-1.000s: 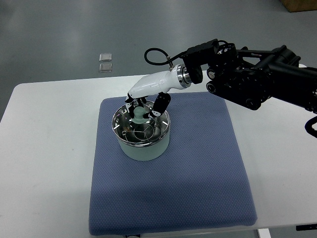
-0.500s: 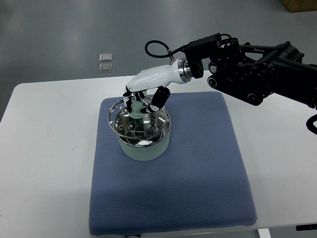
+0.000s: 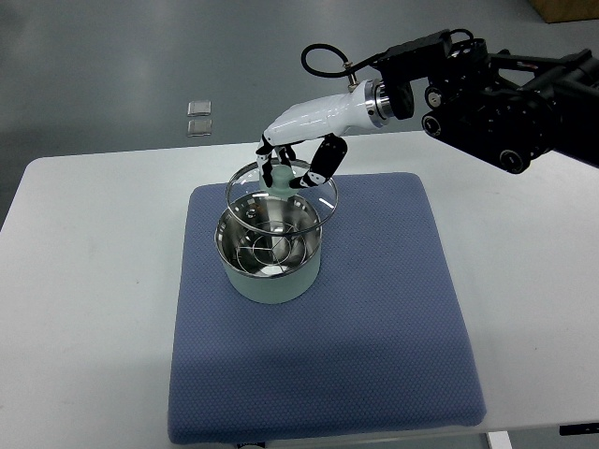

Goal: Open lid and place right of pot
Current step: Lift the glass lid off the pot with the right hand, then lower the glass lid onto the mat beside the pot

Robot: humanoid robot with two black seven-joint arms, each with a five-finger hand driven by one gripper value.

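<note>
My right gripper is holding the glass lid and will let go of it flat on the bare blue mat [image 3: 370, 245] close beside the pale green pot.
A pale green pot [image 3: 270, 279] with a shiny steel inside stands on the blue mat [image 3: 374, 318], left of its middle. My right hand [image 3: 295, 164], white with black fingertips, is shut on the pale green knob [image 3: 279, 176] of the glass lid [image 3: 323, 201]. The lid hangs clear above the pot's far rim, tilted slightly, shifted up and right of the pot. The right arm comes in from the upper right. The left arm is out of view.
The mat lies on a white table [image 3: 84, 281]. To the right of the pot the mat is bare blue fabric. Two small clear squares [image 3: 197, 117] lie on the grey floor beyond the table.
My right hand has lifted the lid off the pot and carried it up and to the right. The pot has stayed in place.
</note>
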